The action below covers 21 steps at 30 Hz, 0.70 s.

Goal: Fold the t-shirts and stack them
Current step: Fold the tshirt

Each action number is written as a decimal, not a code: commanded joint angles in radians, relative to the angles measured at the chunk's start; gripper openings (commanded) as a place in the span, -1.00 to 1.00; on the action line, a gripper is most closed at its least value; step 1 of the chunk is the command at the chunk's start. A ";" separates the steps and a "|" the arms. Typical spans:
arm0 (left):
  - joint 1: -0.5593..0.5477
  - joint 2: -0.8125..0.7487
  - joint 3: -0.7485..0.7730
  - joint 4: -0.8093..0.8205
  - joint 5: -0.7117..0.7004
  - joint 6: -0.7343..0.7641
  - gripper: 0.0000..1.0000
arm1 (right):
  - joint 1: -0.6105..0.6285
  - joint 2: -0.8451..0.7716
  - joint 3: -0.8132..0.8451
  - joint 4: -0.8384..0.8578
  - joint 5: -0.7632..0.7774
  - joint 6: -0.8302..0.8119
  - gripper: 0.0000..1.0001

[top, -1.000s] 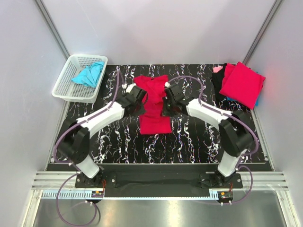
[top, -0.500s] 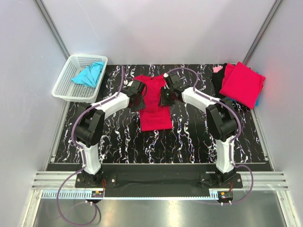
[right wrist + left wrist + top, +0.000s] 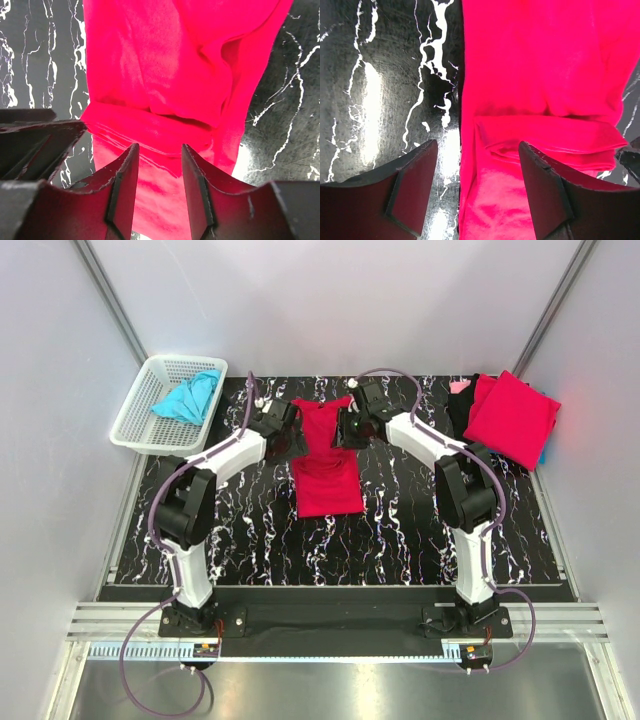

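Note:
Next, my right gripper pinches the fold's loose corner (image 3: 173,172) and pulls it flat before I fold further, as the crimson t-shirt's cross fold lies bunched halfway along the t-shirt.
A crimson t-shirt (image 3: 325,460) lies on the black marbled table (image 3: 400,530) as a long narrow strip with a cross fold halfway along. My left gripper (image 3: 284,426) hovers at the far left edge of the strip, open; in the left wrist view (image 3: 477,185) its jaws straddle the cloth's edge (image 3: 540,75) without gripping it. My right gripper (image 3: 347,428) is at the far right edge, open; in the right wrist view (image 3: 159,182) the red cloth (image 3: 170,75) lies loose below its fingers. A turquoise t-shirt (image 3: 188,395) sits crumpled in the basket. Folded shirts (image 3: 510,418), red on top, are stacked at the far right.
The white lattice basket (image 3: 150,425) stands off the table's far left corner. Grey walls close in the back and sides. Both arm bases are bolted to the rail at the near edge (image 3: 330,620).
Both grippers have gone from shut to open, letting go of the red cloth. Both have also moved from the middle of the strip toward its far end.

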 commanded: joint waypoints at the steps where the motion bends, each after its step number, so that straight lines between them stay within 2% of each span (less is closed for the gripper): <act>1: 0.009 -0.107 0.028 0.041 -0.035 0.019 0.43 | -0.013 0.005 0.060 -0.024 -0.018 -0.024 -0.07; 5: 0.019 -0.234 -0.014 0.036 -0.035 0.019 0.49 | -0.016 -0.016 0.081 -0.075 -0.004 -0.036 -0.07; 10: 0.022 -0.317 -0.106 0.025 0.016 0.029 0.51 | -0.016 -0.098 -0.008 -0.084 0.011 -0.023 -0.07; 14: 0.022 -0.336 -0.155 0.021 0.115 0.034 0.51 | -0.016 -0.171 -0.086 -0.084 0.002 0.005 -0.07; 21: 0.022 -0.272 -0.196 0.015 0.264 -0.007 0.51 | -0.015 -0.251 -0.198 -0.067 -0.010 0.022 -0.07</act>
